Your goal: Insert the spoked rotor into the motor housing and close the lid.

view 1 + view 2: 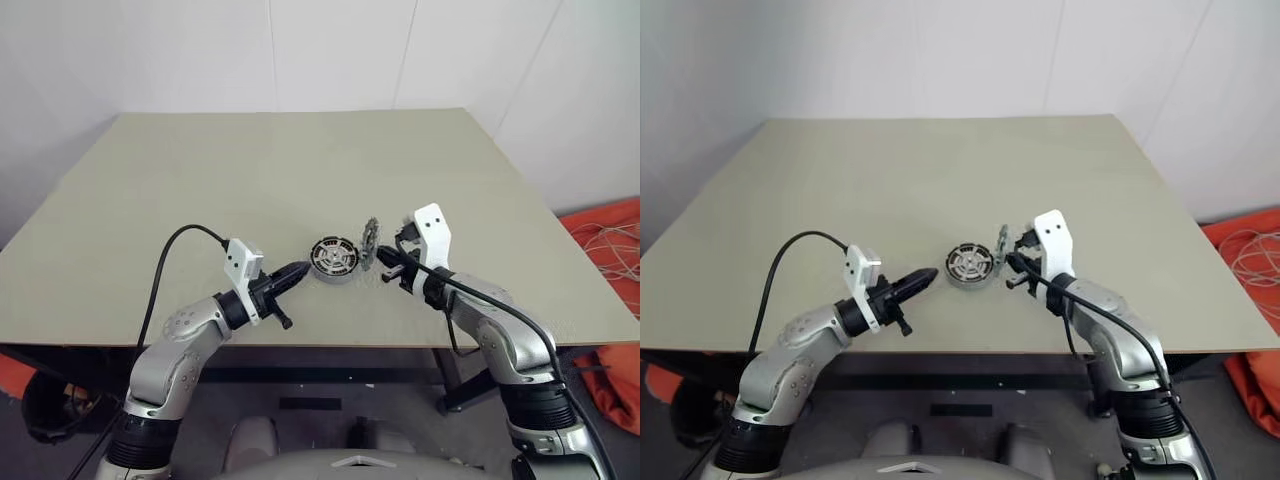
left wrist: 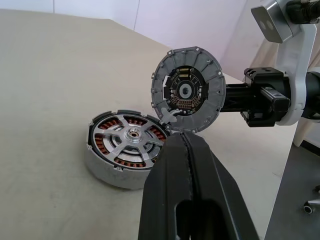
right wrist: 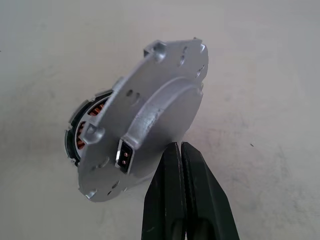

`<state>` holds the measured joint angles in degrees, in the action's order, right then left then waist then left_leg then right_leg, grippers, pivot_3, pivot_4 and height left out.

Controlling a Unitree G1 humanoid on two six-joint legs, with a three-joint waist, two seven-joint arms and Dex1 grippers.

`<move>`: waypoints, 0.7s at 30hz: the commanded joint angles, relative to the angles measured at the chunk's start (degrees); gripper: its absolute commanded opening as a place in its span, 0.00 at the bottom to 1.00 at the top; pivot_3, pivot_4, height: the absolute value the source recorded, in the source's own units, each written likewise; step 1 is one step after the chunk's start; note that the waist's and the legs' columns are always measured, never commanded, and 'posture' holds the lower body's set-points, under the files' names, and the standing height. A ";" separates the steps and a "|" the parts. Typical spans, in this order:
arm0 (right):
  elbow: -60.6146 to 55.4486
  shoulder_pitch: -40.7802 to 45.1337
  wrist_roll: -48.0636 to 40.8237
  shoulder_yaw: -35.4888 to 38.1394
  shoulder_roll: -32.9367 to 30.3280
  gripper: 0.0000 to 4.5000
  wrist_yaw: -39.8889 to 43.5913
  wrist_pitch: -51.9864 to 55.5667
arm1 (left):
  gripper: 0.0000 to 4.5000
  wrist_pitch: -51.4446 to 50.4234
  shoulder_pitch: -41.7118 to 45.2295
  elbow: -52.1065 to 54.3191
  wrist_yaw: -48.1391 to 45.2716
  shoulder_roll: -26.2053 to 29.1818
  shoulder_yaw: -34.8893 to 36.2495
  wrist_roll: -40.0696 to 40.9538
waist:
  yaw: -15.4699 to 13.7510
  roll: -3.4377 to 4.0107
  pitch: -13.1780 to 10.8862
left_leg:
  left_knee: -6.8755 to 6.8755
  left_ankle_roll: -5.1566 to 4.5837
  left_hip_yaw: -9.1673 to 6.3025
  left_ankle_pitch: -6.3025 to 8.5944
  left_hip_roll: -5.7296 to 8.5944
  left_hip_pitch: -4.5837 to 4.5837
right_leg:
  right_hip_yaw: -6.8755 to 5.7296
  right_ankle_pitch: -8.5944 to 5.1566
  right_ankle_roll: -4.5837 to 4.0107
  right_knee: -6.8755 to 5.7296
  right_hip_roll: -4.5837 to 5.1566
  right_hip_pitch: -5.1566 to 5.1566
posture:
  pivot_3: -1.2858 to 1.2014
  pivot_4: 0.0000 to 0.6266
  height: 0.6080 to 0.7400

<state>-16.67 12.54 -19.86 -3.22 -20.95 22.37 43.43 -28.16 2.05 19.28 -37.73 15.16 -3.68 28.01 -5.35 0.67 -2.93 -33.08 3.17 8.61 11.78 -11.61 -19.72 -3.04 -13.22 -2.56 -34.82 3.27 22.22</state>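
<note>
My right gripper should tip the grey lid, which stands on edge against its shut fingers, onto the housing, and then open and grip its raised middle [image 3: 167,116].
The motor housing [image 2: 107,167] lies flat on the table, near its front edge. The spoked rotor [image 2: 132,136] sits inside it, silver spokes over coppery windings. The grey lid [image 2: 187,90] stands on edge at the housing's right side, its inner face tilted toward the housing. My right gripper [image 1: 381,256] is shut, and its fingertips [image 2: 235,97] press against the lid's back [image 3: 145,115], not pinching it. My left gripper [image 1: 303,269] is shut with nothing in it. Its tips [image 2: 184,137] reach the housing's left side and hide the lid's lower edge in the left wrist view.
The beige table [image 1: 300,170] stretches bare beyond the parts, with its front edge just below both grippers. An orange object and loose white cables [image 1: 610,240] lie on the floor to the right. A white wall stands behind the table.
</note>
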 commanded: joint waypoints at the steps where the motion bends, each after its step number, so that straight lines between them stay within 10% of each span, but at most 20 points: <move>1: -0.14 2.27 0.35 -1.10 1.30 0.00 0.82 -2.30 | 0.00 -0.19 0.62 3.34 0.78 0.27 0.26 1.32 | 0.10 0.00 0.00 | 0.00 0.00 0.00 0.00 -0.01 0.00 | 0.00 0.00 -0.01 0.00 -0.01 0.00 | 0.52 0.00 1.00; 21: 15.83 6.73 4.94 -7.77 10.23 0.00 4.04 -9.88 | 0.00 0.51 -0.47 3.05 1.55 0.81 0.40 1.82 | 0.17 -0.02 0.02 | -0.04 0.02 -0.01 -0.01 -0.02 0.12 | 0.00 0.18 -0.32 -0.04 -0.01 -0.14 | 0.52 0.00 1.00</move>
<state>-1.83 18.78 -15.32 -10.43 -11.04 26.05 33.74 -28.75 1.46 20.60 -36.06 15.69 -3.94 29.12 -5.18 0.65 -2.92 -33.12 3.19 8.60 11.77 -11.63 -19.56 -3.04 -13.08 -2.80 -34.86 3.26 22.05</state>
